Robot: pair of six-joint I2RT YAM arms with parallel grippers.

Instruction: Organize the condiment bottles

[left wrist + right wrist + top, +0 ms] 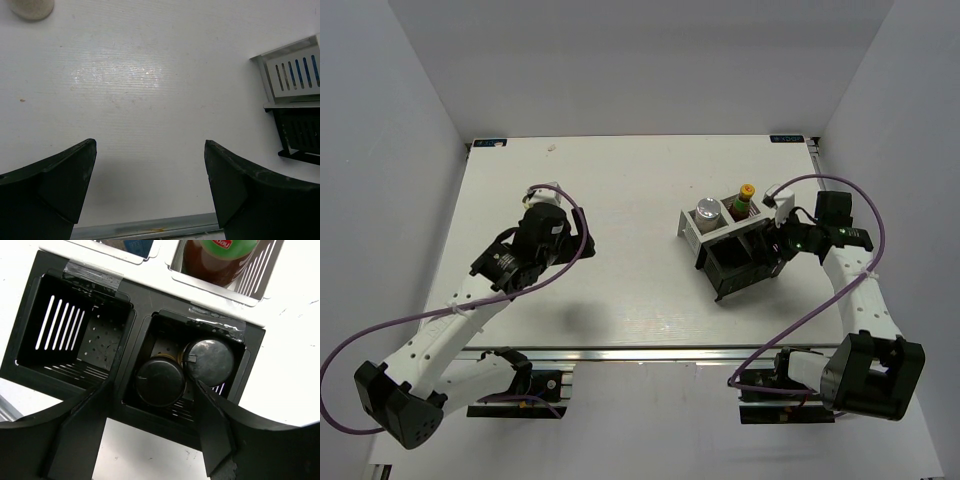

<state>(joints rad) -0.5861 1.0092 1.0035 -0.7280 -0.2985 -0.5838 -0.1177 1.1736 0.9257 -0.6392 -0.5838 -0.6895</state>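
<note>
Next, I move my left gripper to the cream bottle standing away from the rack and close it on the bottle's yellow cap (528,201).
A white silver-lidded shaker (708,210) and a dark yellow-capped sauce bottle (745,195) stand in the rack's two silver back compartments. The sauce bottle also shows in the right wrist view (220,255). Two short dark spice jars (160,381) (209,361) sit side by side in the right black compartment. My right gripper (152,388) (775,245) is open and empty just above those jars. My left gripper (150,145) (540,218) is open and empty, high over bare table. A cream rounded thing (30,7) is cut off at the frame's top left; I cannot tell whether it is the cream bottle.
The black-and-silver rack (730,275) stands right of centre, and its edge shows in the left wrist view (292,75). Its left black compartment (75,335) holds nothing. The table's near metal edge (150,227) runs below my left fingers. Grey walls enclose the table.
</note>
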